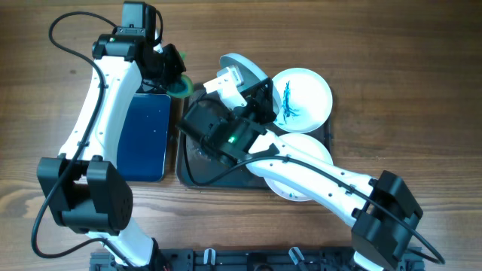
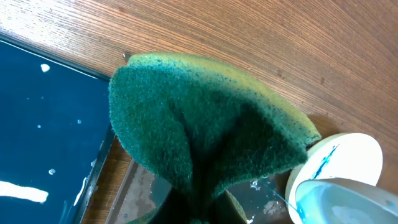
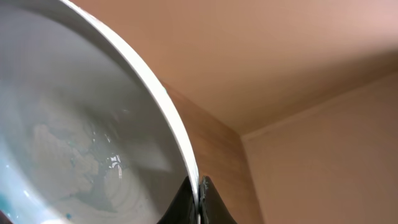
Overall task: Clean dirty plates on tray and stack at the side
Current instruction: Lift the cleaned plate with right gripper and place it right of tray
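Next, the right gripper releases the white plate on the bare wooden table [image 1: 369, 123] beside the plate with blue streaks.
My right gripper [image 1: 230, 84] is shut on the rim of a white plate [image 1: 245, 68] and holds it tilted above the back of the dark grey tray [image 1: 188, 169]. The right wrist view shows the jaws [image 3: 199, 202] pinching the rim, with wet, faintly blue smears inside the plate [image 3: 74, 124]. My left gripper [image 1: 172, 74] is shut on a green sponge [image 1: 181, 87], just left of the held plate. The sponge [image 2: 205, 124] covers the middle of the left wrist view. A plate with blue streaks [image 1: 301, 96] lies on the tray's back right. A third plate [image 1: 305, 162] lies partly under my right arm.
A smaller dark blue tray [image 1: 143, 135] lies left of the grey tray and shows in the left wrist view [image 2: 43, 124] with white specks on it. Wet patches mark the grey tray floor [image 2: 140, 186]. Bare wooden table surrounds both trays.
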### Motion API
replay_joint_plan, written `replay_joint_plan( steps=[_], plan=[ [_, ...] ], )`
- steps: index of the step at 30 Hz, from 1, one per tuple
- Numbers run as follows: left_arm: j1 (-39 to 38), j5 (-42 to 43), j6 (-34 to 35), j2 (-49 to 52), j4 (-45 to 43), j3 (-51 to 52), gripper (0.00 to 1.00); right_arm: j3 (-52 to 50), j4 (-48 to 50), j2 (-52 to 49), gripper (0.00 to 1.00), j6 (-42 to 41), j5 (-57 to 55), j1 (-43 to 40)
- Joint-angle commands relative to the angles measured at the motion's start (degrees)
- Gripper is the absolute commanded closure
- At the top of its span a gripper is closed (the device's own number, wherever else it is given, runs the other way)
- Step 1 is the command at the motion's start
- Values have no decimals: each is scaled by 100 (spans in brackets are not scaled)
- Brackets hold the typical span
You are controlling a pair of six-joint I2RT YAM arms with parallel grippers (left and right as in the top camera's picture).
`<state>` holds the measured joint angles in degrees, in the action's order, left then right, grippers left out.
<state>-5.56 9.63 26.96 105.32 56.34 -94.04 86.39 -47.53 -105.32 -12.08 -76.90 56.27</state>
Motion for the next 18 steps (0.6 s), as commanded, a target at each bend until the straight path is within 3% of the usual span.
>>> replay_joint_plan(
  steps=[1,3,6,11,14,18],
  plan=[
    [-7,-76,74,-31,-33,-57,96,24,-271,157,96,-212,1016,-26],
    [-4,-74,76,-31,-35,-57,96,24,-422,160,96,-721,1547,-66],
    [-26,-74,98,-31,-17,-57,96,37,-413,284,96,-748,4437,-675],
    [-87,-76,98,-31,-15,-57,96,107,-527,938,96,-793,8358,-3270],
    [-87,-76,98,-28,-15,-57,96,90,-1067,1152,96,-1038,8682,-5429],
    [-87,-76,96,-28,-39,-57,96,-706,-831,1069,96,-887,8679,-7291]
  ],
)
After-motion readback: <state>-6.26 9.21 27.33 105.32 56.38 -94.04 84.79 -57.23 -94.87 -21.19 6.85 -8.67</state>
